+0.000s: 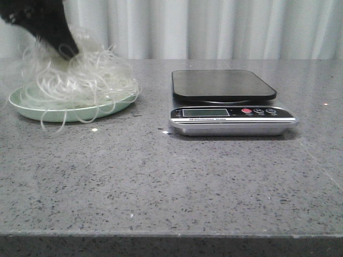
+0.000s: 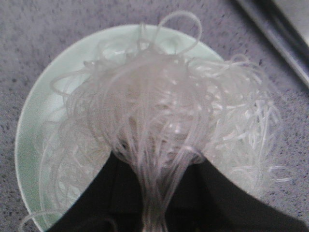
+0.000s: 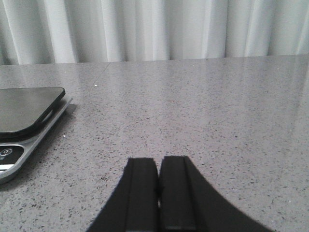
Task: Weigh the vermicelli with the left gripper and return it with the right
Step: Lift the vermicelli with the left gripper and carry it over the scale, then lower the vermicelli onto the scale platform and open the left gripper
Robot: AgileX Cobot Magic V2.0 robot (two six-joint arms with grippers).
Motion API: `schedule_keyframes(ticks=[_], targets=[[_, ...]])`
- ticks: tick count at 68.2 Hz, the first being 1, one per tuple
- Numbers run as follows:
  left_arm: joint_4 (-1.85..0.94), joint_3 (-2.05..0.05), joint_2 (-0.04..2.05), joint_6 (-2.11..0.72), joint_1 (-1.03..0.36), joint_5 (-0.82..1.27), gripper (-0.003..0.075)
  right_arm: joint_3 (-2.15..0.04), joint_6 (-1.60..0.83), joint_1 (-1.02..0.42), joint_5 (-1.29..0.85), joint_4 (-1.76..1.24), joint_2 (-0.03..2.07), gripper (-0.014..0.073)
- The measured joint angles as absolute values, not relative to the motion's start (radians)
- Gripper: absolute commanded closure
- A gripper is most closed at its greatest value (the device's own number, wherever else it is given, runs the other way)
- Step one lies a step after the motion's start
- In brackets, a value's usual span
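Note:
My left gripper should release the vermicelli on the middle of the scale's dark platform (image 1: 223, 84), above the display and buttons. The vermicelli is still on the pale green plate.
The vermicelli (image 1: 80, 75) is a fluffy tangle of thin whitish strands heaped on a pale green plate (image 1: 32, 110) at the far left of the table. My left gripper (image 1: 64, 49) comes down from the top left into the heap. In the left wrist view its black fingers (image 2: 231, 193) are shut on a bunch of vermicelli (image 2: 159, 121) strands, with the plate (image 2: 43, 96) below. My right gripper (image 3: 158, 164) is shut and empty, low over the bare table to the right of the scale (image 3: 24, 116). The scale (image 1: 225, 85) has a dark platform.
The scale's silver front (image 1: 233, 113) carries a display and buttons and sits right of the plate. A few strands (image 1: 56, 124) hang over the plate's front rim onto the grey speckled table. A pale curtain (image 1: 214, 27) closes the back.

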State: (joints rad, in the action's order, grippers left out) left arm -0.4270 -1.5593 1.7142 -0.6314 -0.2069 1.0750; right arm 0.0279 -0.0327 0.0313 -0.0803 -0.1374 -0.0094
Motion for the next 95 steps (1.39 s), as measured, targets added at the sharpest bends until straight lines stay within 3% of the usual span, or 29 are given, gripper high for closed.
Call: schedule_keyframes(ticks=[29, 63, 95], targets=[[-0.67, -1.88, 1.702, -0.631, -0.248, 1.159, 0.0577, 0.028, -0.033, 0.031, -0.08, -0.137, -0.009, 0.0442], [-0.7, -1.891, 1.778, -0.631, -0.511, 1.03, 0.0577, 0.028, -0.033, 0.031, -0.08, -0.137, -0.009, 0.0442], [-0.658, -1.891, 1.978, -0.631, -0.55, 1.01, 0.0577, 0.028, -0.033, 0.031, -0.08, -0.137, -0.009, 0.0442]])
